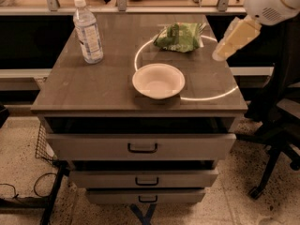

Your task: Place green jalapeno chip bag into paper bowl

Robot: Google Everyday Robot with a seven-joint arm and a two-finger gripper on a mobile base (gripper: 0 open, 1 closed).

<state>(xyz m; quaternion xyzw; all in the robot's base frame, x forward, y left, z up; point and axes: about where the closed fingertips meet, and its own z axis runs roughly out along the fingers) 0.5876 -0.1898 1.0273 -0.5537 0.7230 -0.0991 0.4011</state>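
Note:
Next, the gripper moves to the green jalapeno chip bag's end (194, 35) farthest from the water bottle and closes there.
The green jalapeno chip bag (179, 36) lies crinkled at the back of the tabletop, right of centre. The paper bowl (158, 80) stands upright and empty near the front middle, about a hand's width in front of the bag. My gripper (220, 54) comes in from the upper right on a cream and white arm and hangs above the table's right side. It is to the right of the bag and behind and right of the bowl, touching neither and holding nothing that I can see.
A clear water bottle (88, 32) stands at the back left of the brown tabletop (93, 88). The cabinet has three drawers (140, 146) below. A dark office chair (276, 139) stands to the right, and a wire basket (43, 144) and cables lie on the floor at left.

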